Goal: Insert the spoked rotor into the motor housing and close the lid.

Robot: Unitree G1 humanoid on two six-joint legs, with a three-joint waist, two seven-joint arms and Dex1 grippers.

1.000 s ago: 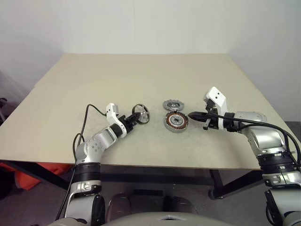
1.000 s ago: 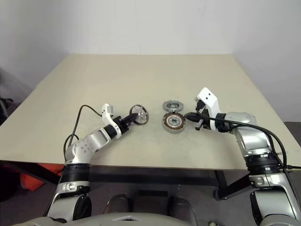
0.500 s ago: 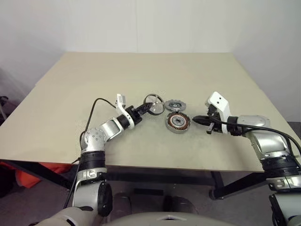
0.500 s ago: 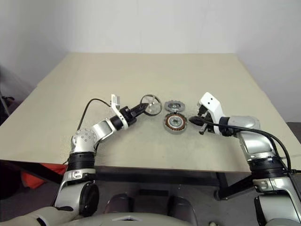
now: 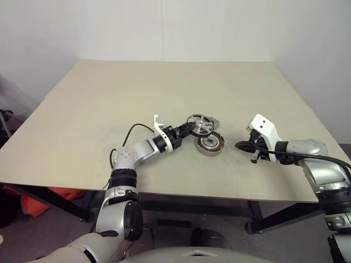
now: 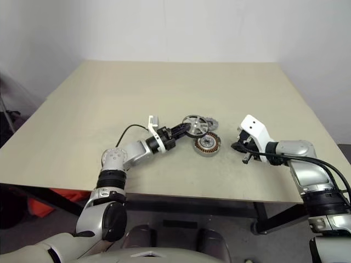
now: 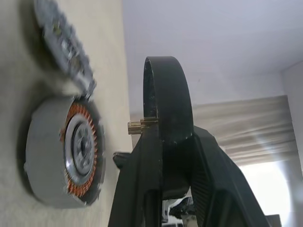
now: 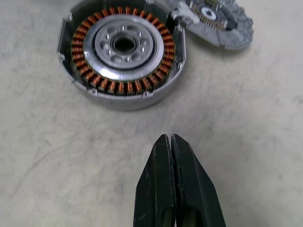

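Note:
Next, I release the spoked rotor, now held roughly flat above the table and still a little to the side of the motor housing, with my left gripper over the copper windings in the motor housing's open top [image 5: 210, 142] [image 7: 82, 149].
My left gripper [image 5: 190, 129] is shut on the rim of the spoked rotor [image 5: 201, 125], a shiny silver wheel held roughly flat off the table. The rotor hangs just above the far left edge of the motor housing [image 5: 210, 144], a grey cup with copper windings [image 8: 122, 46] that sits open on the table. The lid [image 6: 211, 123] lies flat right behind the housing, partly hidden by the rotor. In the left wrist view the rotor's rim [image 7: 168, 99] shows edge-on between the fingers [image 7: 214, 182]. My right gripper [image 5: 241, 146] is shut and empty, right of the housing.
The beige table [image 5: 164, 87] stretches wide around the parts, with its front edge near my arms. A black cable [image 5: 131, 130] loops along the left forearm. White walls stand behind the table.
The left gripper has carried the rotor right and slightly up, rolling it, from well left of the housing to just over its edge. The right gripper has drawn back to the right.

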